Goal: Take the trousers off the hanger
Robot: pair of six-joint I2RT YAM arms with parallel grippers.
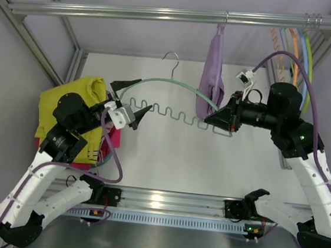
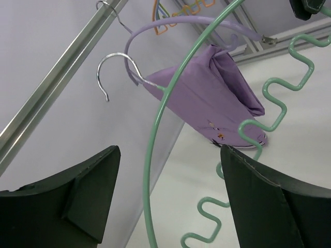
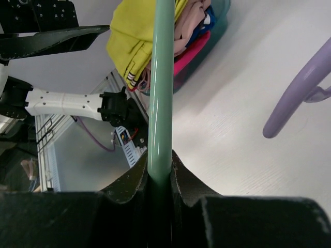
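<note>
My right gripper needs to let go of the green hanger on the metal rail (image 1: 287, 52) beside the orange hanger.
The pale lilac trousers (image 1: 211, 75) hang folded over a purple hanger (image 2: 181, 23) on the rail, also in the left wrist view (image 2: 217, 98). The yellow trousers (image 1: 72, 105) lie on top of a cloth pile at the left, also in the right wrist view (image 3: 137, 31). A bare green hanger (image 1: 175, 85) with a wavy lower bar is held over the table. My right gripper (image 1: 218, 119) is shut on its right end (image 3: 161, 103). My left gripper (image 1: 131, 98) is open, with its jaws on either side of the hanger's left end (image 2: 150, 175) and not touching it.
A teal bin (image 3: 220, 18) under the yellow trousers holds dusty-pink and magenta cloth (image 1: 109, 145). Several coloured empty hangers (image 1: 291, 51) hang at the right end of the metal rail (image 1: 165, 14). Frame posts stand at both sides.
</note>
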